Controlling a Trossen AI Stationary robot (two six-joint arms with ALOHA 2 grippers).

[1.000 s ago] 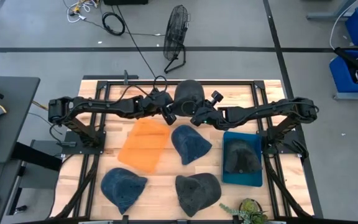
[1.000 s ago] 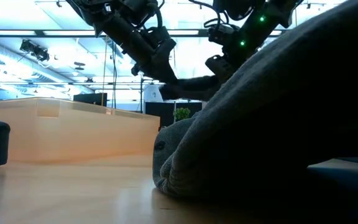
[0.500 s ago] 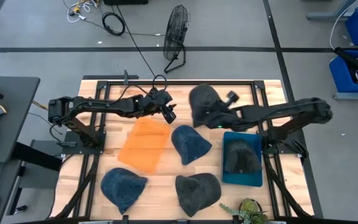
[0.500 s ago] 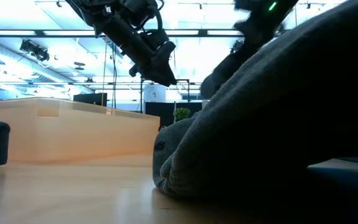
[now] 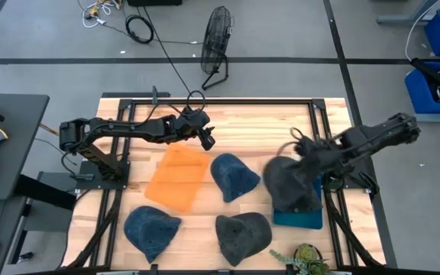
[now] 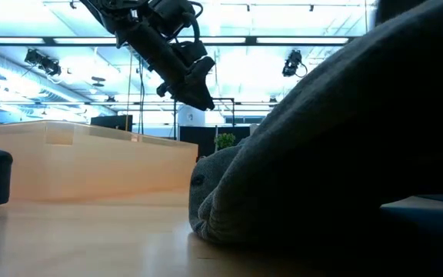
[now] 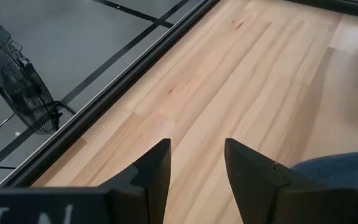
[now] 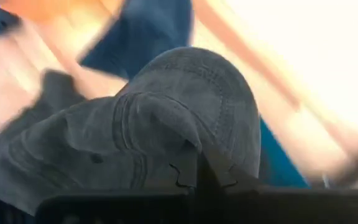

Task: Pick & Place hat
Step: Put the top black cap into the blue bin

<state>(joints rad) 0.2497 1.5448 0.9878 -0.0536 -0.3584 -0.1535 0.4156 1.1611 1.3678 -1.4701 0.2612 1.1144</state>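
Next, I drop the dark grey cap from my right gripper in the middle of the blue bin (image 5: 296, 201) near the potted plant.
My right gripper (image 5: 302, 155) is shut on a dark grey cap (image 5: 287, 183), which it holds over the blue bin (image 5: 305, 218) at the table's right side. The right wrist view shows the cap's crown (image 8: 166, 118) spreading ahead of the shut fingers. My left gripper (image 5: 205, 138) hovers open and empty over the far middle of the table; its fingers (image 7: 157, 165) stand apart over bare wood. An orange bin (image 5: 178, 176), a blue hat (image 5: 234, 176), a denim hat (image 5: 151, 231) and another dark grey hat (image 5: 243, 237) lie on the table. My right gripper pinches the dark grey cap between its two fingers at the cap's edge (image 8: 191, 163); whether that is brim or crown rim, I cannot tell. The crown bulges out ahead of the fingers. The cap hangs over the blue bin, slanting toward the table's near edge.
A small potted plant (image 5: 304, 261) stands at the near edge beside the bin. A floor fan (image 5: 216, 34) stands beyond the far edge. Bare wood lies along the table's far strip (image 5: 266, 114). In the low view a large dark grey hat (image 6: 344, 154) fills the right half.
My right gripper has swung with the dark grey cap from the far middle of the table, close by my left gripper, toward the right and near edges, and now holds it over the blue bin. The cap has travelled with it.
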